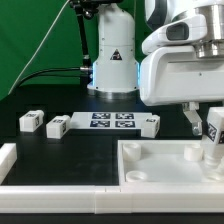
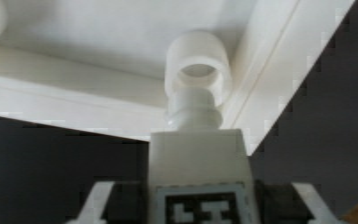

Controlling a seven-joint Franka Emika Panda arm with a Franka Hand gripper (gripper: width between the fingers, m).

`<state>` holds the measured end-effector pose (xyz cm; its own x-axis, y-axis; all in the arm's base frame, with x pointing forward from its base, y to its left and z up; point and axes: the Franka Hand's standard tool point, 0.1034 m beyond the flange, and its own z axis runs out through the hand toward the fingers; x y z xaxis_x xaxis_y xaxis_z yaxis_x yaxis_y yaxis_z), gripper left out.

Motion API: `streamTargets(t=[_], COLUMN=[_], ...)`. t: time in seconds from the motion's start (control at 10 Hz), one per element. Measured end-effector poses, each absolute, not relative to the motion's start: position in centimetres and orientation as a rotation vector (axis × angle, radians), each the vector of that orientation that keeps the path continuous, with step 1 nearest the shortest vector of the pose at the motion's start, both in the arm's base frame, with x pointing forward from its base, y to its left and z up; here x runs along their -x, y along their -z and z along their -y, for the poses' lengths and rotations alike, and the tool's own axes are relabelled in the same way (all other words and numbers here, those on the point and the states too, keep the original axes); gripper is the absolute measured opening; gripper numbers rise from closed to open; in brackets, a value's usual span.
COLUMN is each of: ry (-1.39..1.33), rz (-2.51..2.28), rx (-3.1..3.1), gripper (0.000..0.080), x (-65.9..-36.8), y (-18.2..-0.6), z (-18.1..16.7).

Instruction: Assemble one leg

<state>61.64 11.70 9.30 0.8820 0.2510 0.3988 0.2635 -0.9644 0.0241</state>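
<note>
The robot's gripper should lower the leg into the tray's round corner socket (image 1: 212, 173) (image 2: 197, 72) just below the leg's threaded end; it is too early to release it.
My gripper (image 1: 211, 128) is shut on a leg (image 1: 210, 146), a small white block with a black-and-white marker, held upright at the near right corner of the large white tray (image 1: 160, 165). In the wrist view the leg (image 2: 201, 165) sits between my gripper's (image 2: 202, 208) fingers (image 2: 110, 200). Its narrow threaded end reaches to the tray's round corner socket (image 2: 199, 70). I cannot tell whether the end is seated in the socket. Three more legs lie on the black table: two at the exterior view's left (image 1: 30, 121) (image 1: 57, 126) and one nearer the middle (image 1: 150, 123).
The marker board (image 1: 112, 121) lies flat between the loose legs. A white robot base (image 1: 113, 60) stands behind it before a green backdrop. A low white wall (image 1: 40, 185) runs along the front. The tray has another socket (image 1: 137, 172) at its near left corner.
</note>
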Motion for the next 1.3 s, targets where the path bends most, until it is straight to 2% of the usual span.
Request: streamTargets(t=[1.3], ry=[0.641], rz=[0.425], rx=[3.014], gripper=[0.0289], x=[-61.3], y=[-7.4], z=[-12.0])
